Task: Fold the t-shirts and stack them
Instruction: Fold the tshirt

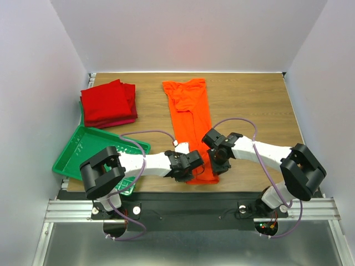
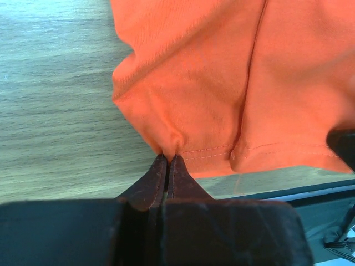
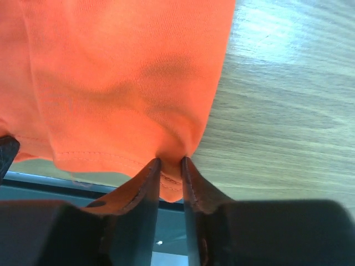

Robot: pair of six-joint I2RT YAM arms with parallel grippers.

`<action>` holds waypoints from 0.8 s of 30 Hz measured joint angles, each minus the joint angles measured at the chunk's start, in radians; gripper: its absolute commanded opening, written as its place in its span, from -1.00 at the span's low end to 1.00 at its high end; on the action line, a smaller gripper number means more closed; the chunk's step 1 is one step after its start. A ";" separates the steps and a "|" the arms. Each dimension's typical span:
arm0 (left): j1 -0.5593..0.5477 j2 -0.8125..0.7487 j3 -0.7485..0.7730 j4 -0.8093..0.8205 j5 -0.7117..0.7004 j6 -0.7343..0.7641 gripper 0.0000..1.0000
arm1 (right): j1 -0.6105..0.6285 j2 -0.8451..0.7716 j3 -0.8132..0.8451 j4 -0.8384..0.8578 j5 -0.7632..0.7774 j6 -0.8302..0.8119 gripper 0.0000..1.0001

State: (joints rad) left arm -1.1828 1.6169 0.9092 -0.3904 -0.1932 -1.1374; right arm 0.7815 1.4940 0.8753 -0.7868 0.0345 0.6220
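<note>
A bunch of cloth above the orange t-shirt's hem corner is about to be pinched in my right gripper, so it should then open again and take the hem corner's end (image 3: 171,193) before folding.
The orange t-shirt (image 1: 191,119) lies folded into a long strip down the middle of the table, its hem at the near edge. My left gripper (image 1: 195,166) is shut on the hem's left corner (image 2: 168,157), and the cloth (image 2: 222,83) puckers at the fingertips. At the right corner of the hem my right gripper's fingers stand a little apart, with the orange cloth (image 3: 122,83) loose between them (image 3: 171,160). Two or three deep red t-shirts (image 1: 108,103) sit folded in a stack at the far left.
A green plastic grid tray (image 1: 83,149) lies at the near left, partly under the left arm. The table's near edge (image 2: 288,188) runs just below the hem. White walls close in the table's left, back and right sides.
</note>
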 measured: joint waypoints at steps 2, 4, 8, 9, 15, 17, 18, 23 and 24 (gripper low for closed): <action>0.000 -0.002 -0.003 0.004 0.001 -0.006 -1.00 | 0.000 0.000 0.000 0.000 0.007 -0.002 -0.74; 0.000 -0.006 -0.010 0.010 0.002 -0.013 -1.00 | 0.000 0.000 0.000 0.000 0.015 -0.004 -0.99; 0.000 -0.014 -0.019 0.018 0.001 -0.025 -1.00 | 0.000 0.000 -0.004 0.001 0.027 -0.005 -0.99; 0.000 -0.016 -0.022 0.021 0.001 -0.027 -1.00 | 0.000 0.000 -0.006 0.000 0.034 -0.005 -0.99; 0.000 -0.043 -0.058 0.046 0.002 -0.055 -1.00 | -0.007 -0.043 -0.006 -0.040 0.097 0.003 -0.92; 0.000 -0.056 -0.073 0.051 0.003 -0.066 -1.00 | -0.015 -0.066 -0.007 -0.053 0.112 0.005 -0.87; 0.000 -0.065 -0.084 0.054 0.006 -0.074 -1.00 | -0.028 -0.084 -0.009 -0.061 0.119 0.007 -0.84; 0.000 -0.085 -0.109 0.072 0.010 -0.091 -1.00 | -0.065 -0.106 -0.033 -0.078 0.139 0.014 -0.46; 0.000 -0.086 -0.109 0.071 0.010 -0.091 -1.00 | -0.069 -0.106 -0.039 -0.085 0.143 0.014 -0.37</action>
State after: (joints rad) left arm -1.1828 1.5311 0.8001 -0.3191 -0.1829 -1.2282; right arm 0.7128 1.3884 0.8364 -0.8715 0.1780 0.6361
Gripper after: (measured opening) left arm 0.044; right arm 0.189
